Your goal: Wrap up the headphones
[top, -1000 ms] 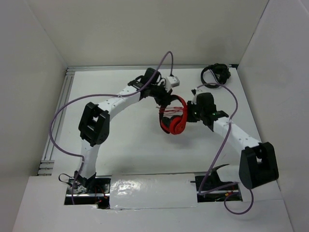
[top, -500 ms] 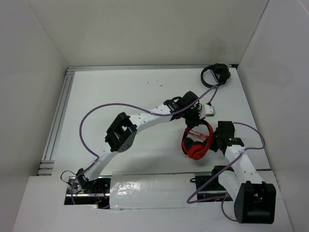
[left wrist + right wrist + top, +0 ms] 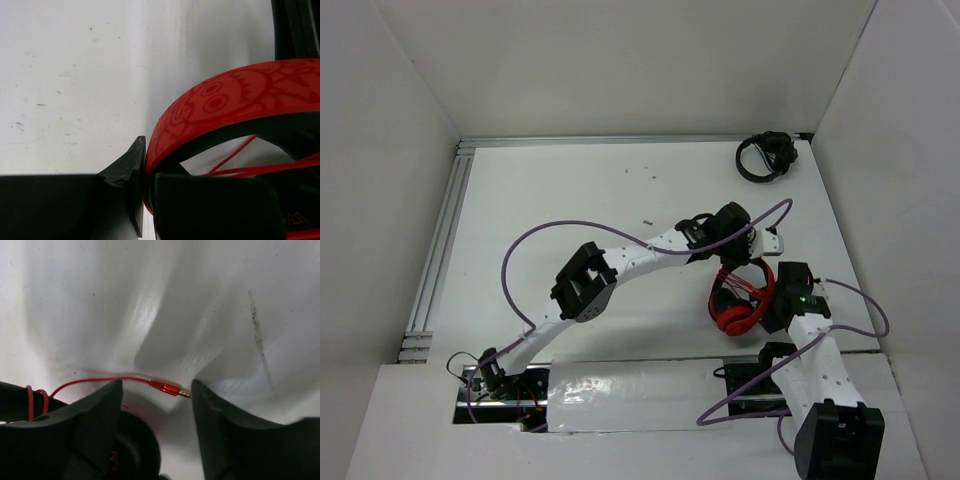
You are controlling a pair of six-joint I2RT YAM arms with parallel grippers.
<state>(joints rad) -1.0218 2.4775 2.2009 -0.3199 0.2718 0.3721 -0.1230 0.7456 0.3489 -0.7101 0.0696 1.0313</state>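
Observation:
Next, my left gripper lets go of the red headphones on the near white tabletop (image 3: 763, 289), close beside my right gripper.
The red headphones (image 3: 740, 305) are at the near right of the table, their thin red cable (image 3: 744, 284) strung in strands across the inside of the band. My left gripper (image 3: 728, 262) is shut on the top of the headband (image 3: 225, 97), a finger on each side of it (image 3: 148, 172). My right gripper (image 3: 776, 303) is just right of the earcups and stands open. The cable's red plug (image 3: 170, 388) lies loose between its spread fingers (image 3: 156, 386), touching neither. Red strands (image 3: 280, 162) show under the band in the left wrist view.
All-black headphones (image 3: 763, 156) lie in the far right corner. An aluminium rail (image 3: 440, 250) runs along the table's left edge. Purple arm cables (image 3: 535, 245) loop over the table. A shiny white sheet (image 3: 630, 395) covers the near edge between the bases.
Both arms carried the headphones from mid-table to the near right. My right gripper, shut before, has opened and let go of the cable end. The left has kept its hold.

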